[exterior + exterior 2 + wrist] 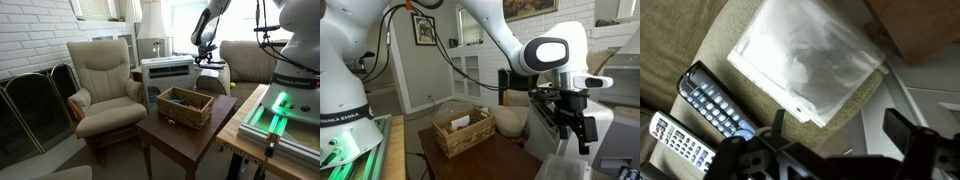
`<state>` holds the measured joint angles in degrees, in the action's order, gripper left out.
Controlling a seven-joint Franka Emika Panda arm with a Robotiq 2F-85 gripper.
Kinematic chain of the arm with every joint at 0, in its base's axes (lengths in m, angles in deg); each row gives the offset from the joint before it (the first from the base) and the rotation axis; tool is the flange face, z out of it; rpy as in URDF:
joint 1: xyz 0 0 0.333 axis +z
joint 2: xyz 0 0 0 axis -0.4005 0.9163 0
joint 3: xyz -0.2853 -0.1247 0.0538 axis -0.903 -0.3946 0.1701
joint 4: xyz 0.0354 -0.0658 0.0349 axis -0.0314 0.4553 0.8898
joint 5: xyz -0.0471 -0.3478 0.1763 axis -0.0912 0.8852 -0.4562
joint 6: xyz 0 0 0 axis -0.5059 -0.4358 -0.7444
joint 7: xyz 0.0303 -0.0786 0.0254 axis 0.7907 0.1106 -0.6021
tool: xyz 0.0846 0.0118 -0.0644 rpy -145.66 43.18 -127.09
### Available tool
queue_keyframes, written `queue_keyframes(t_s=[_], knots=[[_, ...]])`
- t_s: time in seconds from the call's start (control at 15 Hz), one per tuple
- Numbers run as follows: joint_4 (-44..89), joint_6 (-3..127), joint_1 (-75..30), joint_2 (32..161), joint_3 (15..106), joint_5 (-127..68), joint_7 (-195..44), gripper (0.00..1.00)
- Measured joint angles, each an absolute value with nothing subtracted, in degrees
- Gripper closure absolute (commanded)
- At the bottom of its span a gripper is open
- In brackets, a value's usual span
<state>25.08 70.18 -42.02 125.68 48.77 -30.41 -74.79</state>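
Observation:
The robot's gripper should close on the middle of the dark remote control (209, 67) (738, 124), which lies between the silver remote control and the clear plastic sleeve.
My gripper (840, 130) is open and empty, its two dark fingers wide apart in the wrist view. Below it lies a clear plastic sleeve (805, 58) on a tan armrest (730, 40). Three remote controls lie on the armrest: two dark ones and a silver one (678, 140). In both exterior views the gripper (206, 50) (570, 118) hangs over a sofa armrest (212, 85), above the clear sleeve (211, 68).
A wicker basket (184, 106) (463, 131) stands on a dark wooden side table (190, 135). A beige armchair (103, 85) is beside it. A white air-conditioner unit (168, 72) stands behind. A fireplace screen (35, 105) is at one side.

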Motion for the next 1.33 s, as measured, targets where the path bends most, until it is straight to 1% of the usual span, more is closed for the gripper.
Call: queue_keyframes(t_s=[0.47, 0.73, 1.0, 1.33], knots=[[24.98, 70.65, -42.21, 125.70, 49.00, -29.76, -77.17, 0.00], [24.91, 71.27, -41.37, 126.00, 46.70, -26.57, -77.50, 0.00], [23.39, 75.06, -42.48, 128.01, 44.90, -23.86, -80.01, 0.00], [20.56, 80.63, -45.30, 131.47, 45.45, -23.56, -86.37, 0.00]])
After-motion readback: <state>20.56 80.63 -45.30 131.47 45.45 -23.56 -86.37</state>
